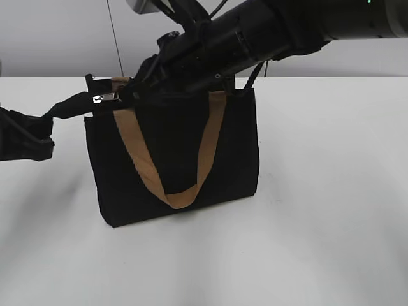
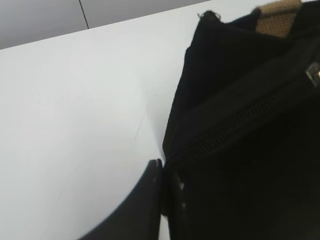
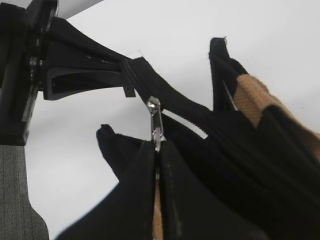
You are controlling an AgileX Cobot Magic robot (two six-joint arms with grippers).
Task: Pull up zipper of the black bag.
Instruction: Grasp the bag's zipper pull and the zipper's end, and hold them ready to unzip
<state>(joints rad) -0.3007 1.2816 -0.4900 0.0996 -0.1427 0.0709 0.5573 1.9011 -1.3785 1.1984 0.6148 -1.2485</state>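
The pull tab is to go free at the black bag's top end [image 1: 212, 83] farthest from my left gripper. My right gripper needs to let go of it there.
The black bag [image 1: 178, 159] stands upright on the white table with tan handles [image 1: 172, 185] hanging down its front. The zipper [image 2: 235, 127] runs along its top edge. Its silvery pull tab [image 1: 105, 97] sits near the bag's left end and also shows in the right wrist view [image 3: 156, 125]. My right gripper [image 3: 159, 150] reaches over the bag top and is shut on the pull tab. My left gripper [image 2: 165, 185] is shut on the bag's black tail [image 1: 73, 105] at the left end, holding it stretched out to the left. The left gripper [image 1: 32, 137] sits left of the bag.
The white table [image 1: 331, 210] spreads around the bag on all sides. A grey wall with a thin dark cable [image 1: 116, 38] is behind. The right arm [image 1: 268, 32] crosses above the bag from the upper right.
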